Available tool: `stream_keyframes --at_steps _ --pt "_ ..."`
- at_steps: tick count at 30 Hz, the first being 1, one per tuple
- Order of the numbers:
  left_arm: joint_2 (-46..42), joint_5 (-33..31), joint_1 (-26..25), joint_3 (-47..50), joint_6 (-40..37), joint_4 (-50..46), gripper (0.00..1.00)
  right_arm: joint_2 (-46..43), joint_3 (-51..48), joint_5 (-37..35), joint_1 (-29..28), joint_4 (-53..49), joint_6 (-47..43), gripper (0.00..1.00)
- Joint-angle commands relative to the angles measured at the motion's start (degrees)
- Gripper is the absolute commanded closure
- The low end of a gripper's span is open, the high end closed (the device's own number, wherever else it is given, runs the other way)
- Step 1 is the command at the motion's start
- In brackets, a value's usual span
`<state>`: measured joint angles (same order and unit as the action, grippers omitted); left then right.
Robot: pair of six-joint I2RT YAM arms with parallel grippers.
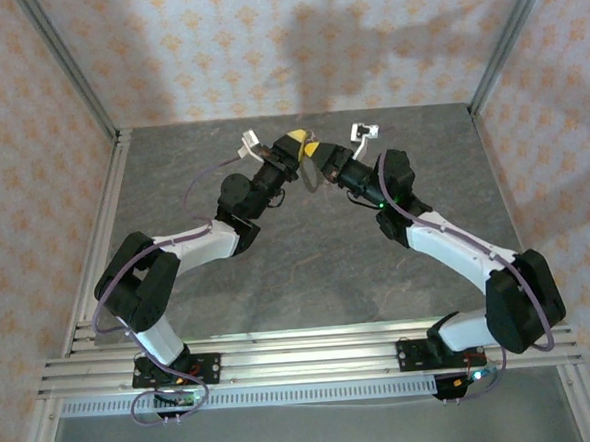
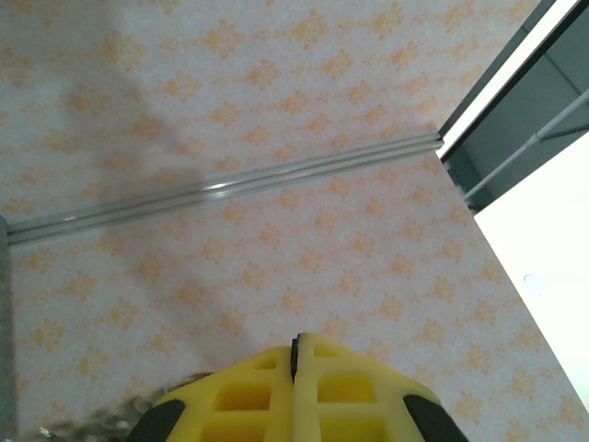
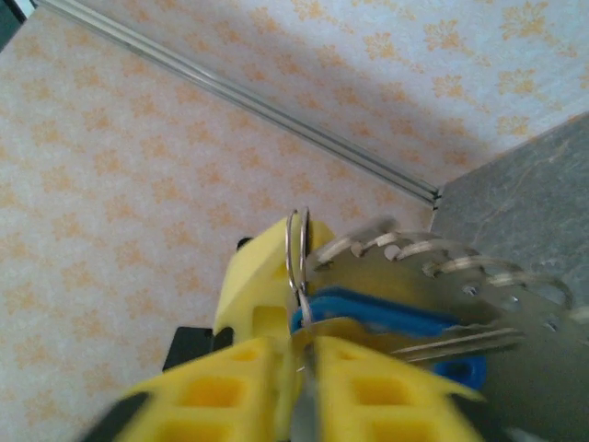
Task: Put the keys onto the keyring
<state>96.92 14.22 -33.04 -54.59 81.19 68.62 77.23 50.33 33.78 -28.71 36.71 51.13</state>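
Note:
I have my right gripper low beside the blue-headed key, so next I open it and pinch the keyring's wire loop [image 3: 297, 250] higher up before my left gripper backs off.
Both arms meet above the far middle of the table. My left gripper [image 1: 294, 141] [image 2: 296, 343] is shut, with a thin dark edge pinched between its yellow fingers. In the right wrist view the keyring [image 3: 293, 247], a thin double wire loop seen edge-on, stands up against the left gripper's yellow fingertip [image 3: 253, 272]. A blue-headed key [image 3: 396, 318] and a pale metal blade [image 3: 460, 343] hang at the ring's lower end. My right gripper [image 3: 304, 359] [image 1: 315, 151] sits just below them, jaws slightly parted around a blurred grey strip. From above, the keyring [image 1: 307, 175] hangs between both grippers.
A pale, chain-like toothed band [image 3: 442, 253] arches over the blue key. The grey stone table [image 1: 308, 270] lies under both arms, with patterned walls behind and metal frame posts [image 1: 70, 69] at the back corners. An aluminium rail [image 1: 313, 355] runs along the near edge.

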Motion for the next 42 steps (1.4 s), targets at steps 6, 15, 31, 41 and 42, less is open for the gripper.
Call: stream_keyframes --at_steps 6,15,31,41,42 --pt "0.81 1.17 -0.64 -0.92 0.46 3.54 1.0 -7.56 -4.18 3.57 4.71 -4.9 -0.64 0.59" --pt "1.12 1.35 -0.63 -0.96 0.68 3.7 1.0 -13.05 -2.31 -1.19 6.54 -9.01 -2.83 0.57" --pt "0.47 1.27 -0.7 -0.71 0.63 3.63 1.0 0.06 5.93 -3.95 1.43 -1.16 0.77 0.66" --pt "0.39 1.25 -0.72 -0.46 0.56 3.76 1.0 1.88 5.84 -4.97 0.36 -0.06 0.9 0.74" --pt "0.39 1.25 -0.66 -0.43 0.55 3.77 1.0 1.87 5.75 -5.06 0.33 -0.07 0.9 0.75"
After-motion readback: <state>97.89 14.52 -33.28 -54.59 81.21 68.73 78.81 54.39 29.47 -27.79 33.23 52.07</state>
